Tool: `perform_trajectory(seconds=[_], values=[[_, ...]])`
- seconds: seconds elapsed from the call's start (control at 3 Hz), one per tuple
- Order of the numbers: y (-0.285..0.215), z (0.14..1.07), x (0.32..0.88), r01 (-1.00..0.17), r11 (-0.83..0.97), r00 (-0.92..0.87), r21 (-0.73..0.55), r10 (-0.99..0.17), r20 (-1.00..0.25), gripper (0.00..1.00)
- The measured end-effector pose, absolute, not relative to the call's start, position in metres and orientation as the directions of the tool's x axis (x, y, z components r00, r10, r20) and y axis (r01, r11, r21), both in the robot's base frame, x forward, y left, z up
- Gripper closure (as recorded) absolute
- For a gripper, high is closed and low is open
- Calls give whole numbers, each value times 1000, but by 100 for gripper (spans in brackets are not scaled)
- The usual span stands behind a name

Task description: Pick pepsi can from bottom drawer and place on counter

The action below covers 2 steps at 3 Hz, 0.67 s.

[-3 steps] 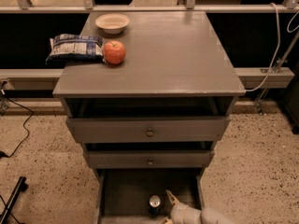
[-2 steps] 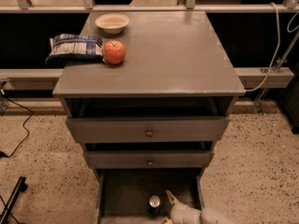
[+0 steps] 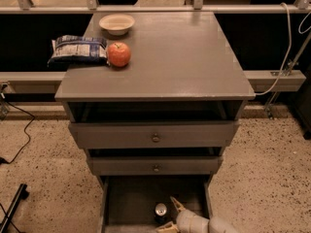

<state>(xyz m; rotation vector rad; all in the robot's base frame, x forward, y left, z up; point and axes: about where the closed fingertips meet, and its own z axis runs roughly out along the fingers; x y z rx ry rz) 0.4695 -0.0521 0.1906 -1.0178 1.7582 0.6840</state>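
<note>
I should close my gripper on the upper body [image 3: 164, 217] of the pepsi can, just below its silver top, so that I can lift it from the bottom drawer.
The pepsi can [image 3: 161, 210] stands upright in the open bottom drawer [image 3: 131, 198], near its front; its silver top shows and its dark body is mostly hidden from above. My gripper [image 3: 170, 215] comes in from the lower right inside the drawer, just right of the can. It is open, with one tan finger [image 3: 175, 204] behind the can's right side and the other at the frame's bottom edge. It does not hold the can. The grey counter [image 3: 175, 57] is the cabinet's top, above the drawers.
On the counter's left stand a red apple [image 3: 119, 54], a blue and white chip bag [image 3: 77, 49] and a cream bowl [image 3: 116, 23]. Two knobbed drawers [image 3: 155, 138] stick out above the bottom drawer. Cables run along the floor at left and the wall at right.
</note>
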Motion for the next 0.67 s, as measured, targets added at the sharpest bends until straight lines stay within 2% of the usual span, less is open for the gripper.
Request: perform_trajectory(seconds=[0.33,0.67], values=[[-48,190,477,-862,506,-201,25,-296,-934,1],[-44,188,481,-859,511,-206,42,-269,-941,4]])
